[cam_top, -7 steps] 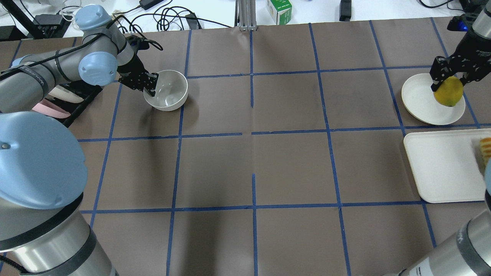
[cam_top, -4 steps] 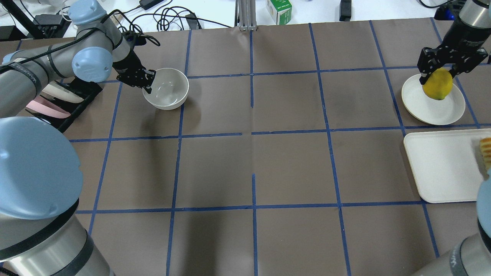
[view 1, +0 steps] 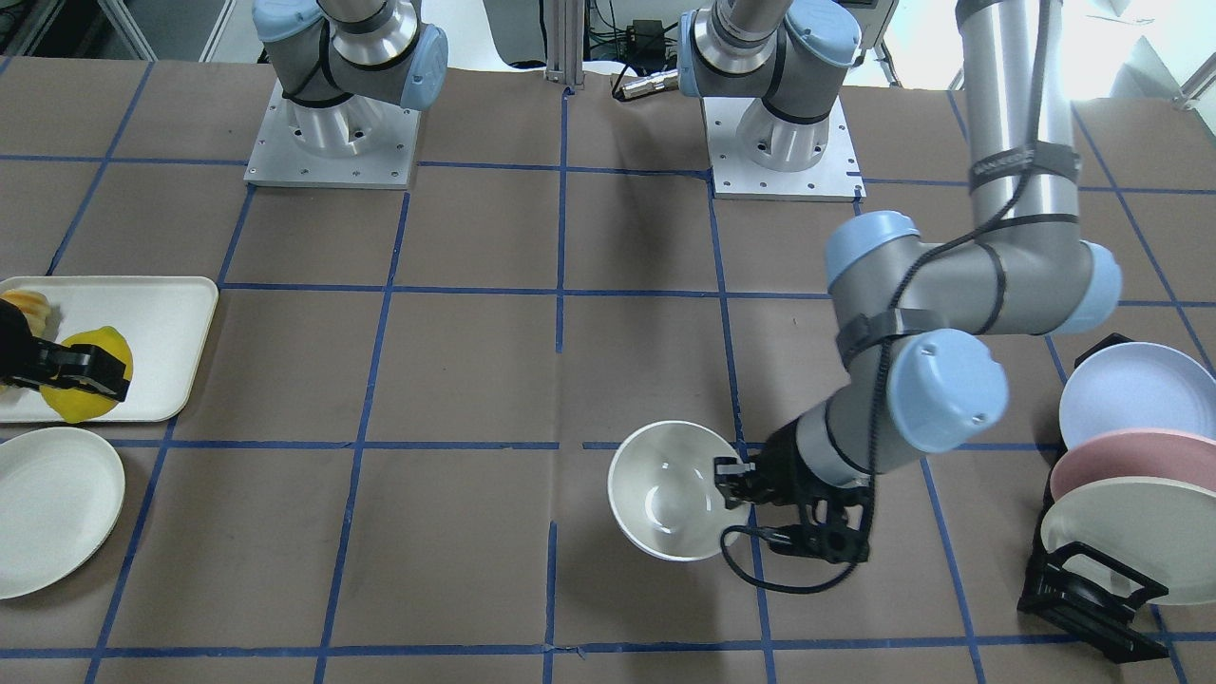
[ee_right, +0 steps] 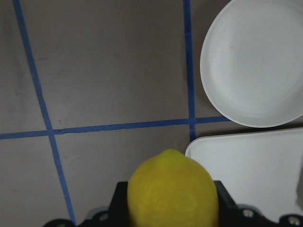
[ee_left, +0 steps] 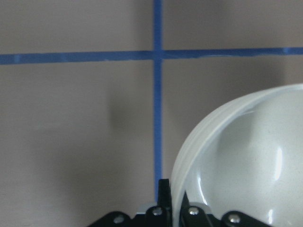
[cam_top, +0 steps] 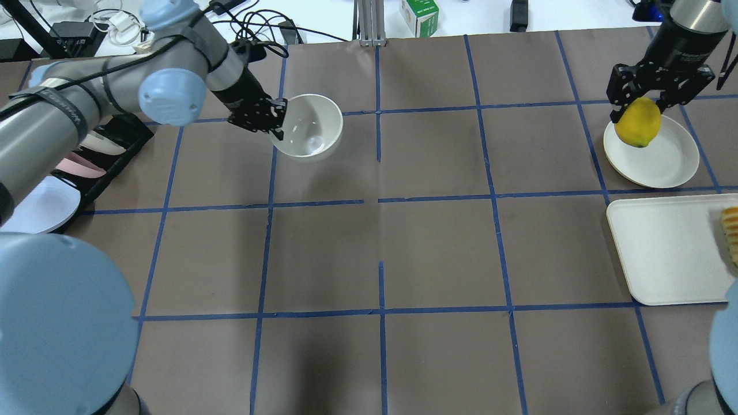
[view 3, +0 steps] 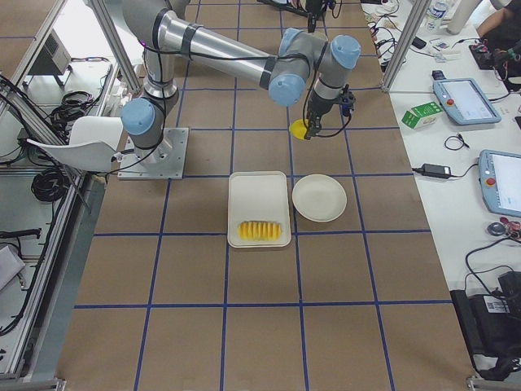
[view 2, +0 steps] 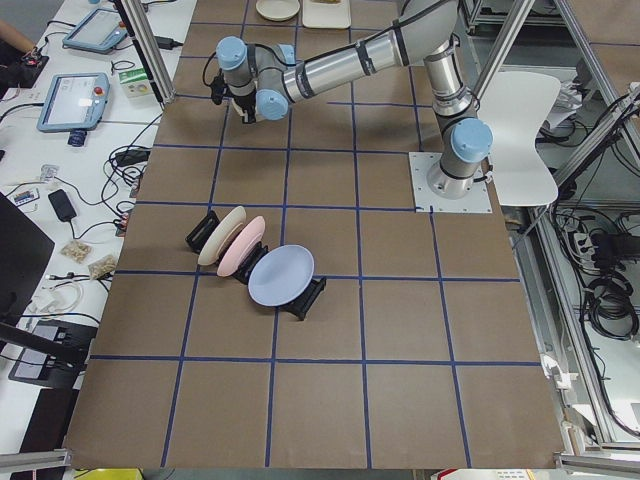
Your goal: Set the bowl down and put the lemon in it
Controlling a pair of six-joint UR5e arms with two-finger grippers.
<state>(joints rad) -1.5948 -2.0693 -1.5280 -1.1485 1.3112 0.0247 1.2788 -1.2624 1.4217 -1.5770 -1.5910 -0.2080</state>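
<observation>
Next, I release the lemon from my right gripper inside the off-white bowl, at the gap (view 1: 553,461) that lies between the blue tape ends.
The off-white bowl (cam_top: 308,128) hangs a little above the table left of centre, with its shadow beneath it. My left gripper (cam_top: 278,119) is shut on its left rim, one finger inside and one outside. The grip also shows in the front-facing view (view 1: 731,475) and in the left wrist view (ee_left: 173,208), with the bowl (ee_left: 246,165) at lower right. My right gripper (cam_top: 639,110) is shut on the yellow lemon (cam_top: 637,123) and holds it high in the air at the far right. The lemon fills the bottom of the right wrist view (ee_right: 173,189).
A flat cream plate (cam_top: 663,158) lies under and to the right of the lemon. A white tray (cam_top: 663,253) with a ridged bread roll (cam_top: 731,227) sits nearer the robot. A black rack of plates (view 1: 1121,475) stands at the table's left end.
My left gripper has carried the bowl to the right, toward the table's middle. My right gripper has lifted the lemon higher and moved it left, off the plate's middle.
</observation>
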